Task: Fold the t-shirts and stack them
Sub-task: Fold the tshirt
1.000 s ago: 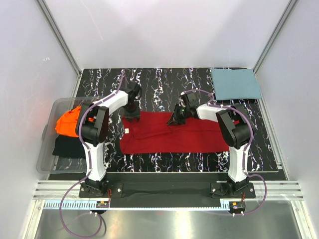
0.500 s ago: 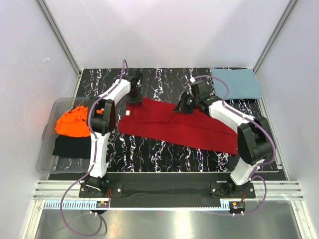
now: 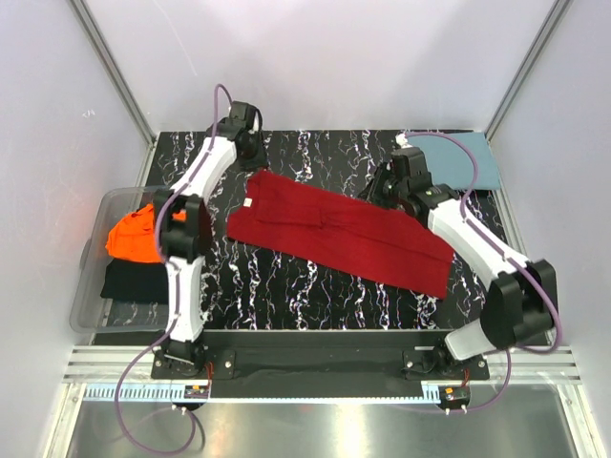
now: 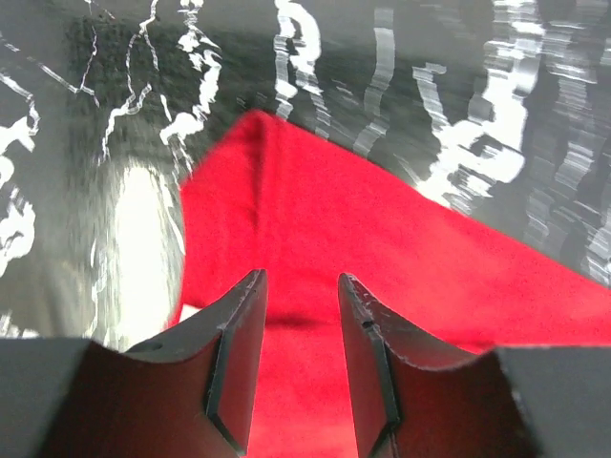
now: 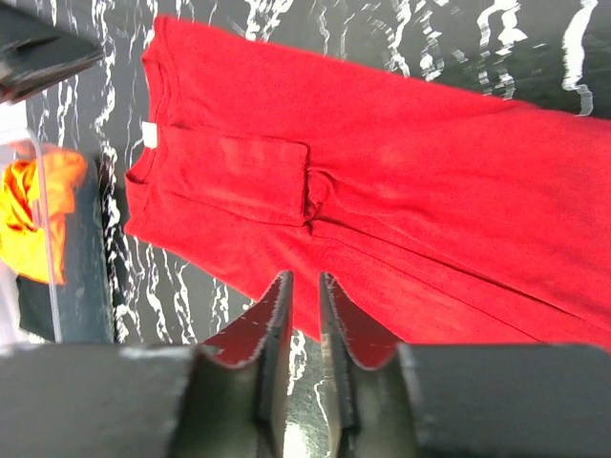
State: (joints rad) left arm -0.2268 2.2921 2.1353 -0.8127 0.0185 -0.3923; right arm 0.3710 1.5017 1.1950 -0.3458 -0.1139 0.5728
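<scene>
The deep red t-shirt's near edge [image 3: 260, 238], close to its collar end, is the next place my left gripper needs to go to, and it should take hold there.
The deep red t-shirt [image 3: 334, 229] lies spread flat and slanted across the black marbled table, collar end at the left. My left gripper [image 3: 252, 160] hovers at its far left corner, jaws open, red cloth [image 4: 382, 267] lying below them and none pinched between them [image 4: 301, 277]. My right gripper [image 3: 378, 189] is over the shirt's far edge near the middle. Its jaws [image 5: 305, 276] stand a little apart with nothing in the gap, above the red cloth [image 5: 401, 172]. The teal-blue t-shirt [image 3: 463, 160] lies folded at the back right. The orange t-shirt [image 3: 132, 237] is bunched in the bin.
A clear plastic bin [image 3: 91, 286] stands on the table's left side, holding the orange shirt [image 5: 33, 205] and a black cloth [image 3: 134, 281]. White walls and metal posts close in the table at the back and sides.
Both arms reached toward the back of the table, dragging the red shirt along. It went from a straight to a slanted spread. The right jaws parted and let the cloth go.
</scene>
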